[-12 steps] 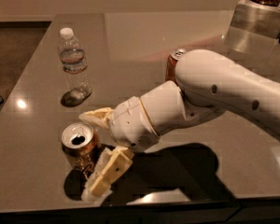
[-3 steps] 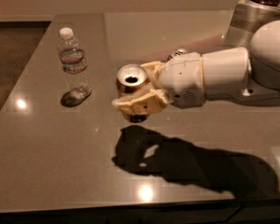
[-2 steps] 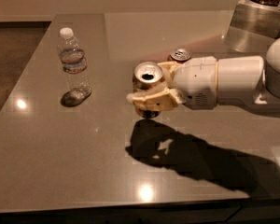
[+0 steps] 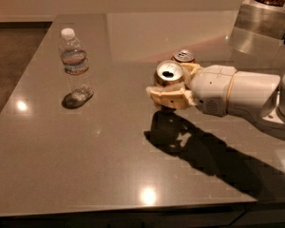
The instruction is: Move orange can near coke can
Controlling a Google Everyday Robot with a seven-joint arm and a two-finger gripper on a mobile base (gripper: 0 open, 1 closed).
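Next, I set the orange can free from my gripper on the grey table point(image 4: 190, 111), so that it ends up just in front of the coke can.
My gripper point(image 4: 173, 88) is shut on the orange can point(image 4: 168, 76), a dull golden-brown can with an open silver top. It holds the can in the air above the grey table point(image 4: 109, 146), with a shadow on the table below it. The coke can point(image 4: 183, 57) stands upright just behind and to the right of the held can; only its silver top and a bit of red body show. The white arm point(image 4: 237, 96) comes in from the right.
A clear plastic water bottle point(image 4: 75, 65) with a white cap stands upright at the left of the table. A metal container point(image 4: 261, 25) filled with brown nuts stands at the back right corner. The table's front edge runs along the bottom.
The gripper has carried the orange can from the front left of the table up and to the right, until it is just in front of the coke can.
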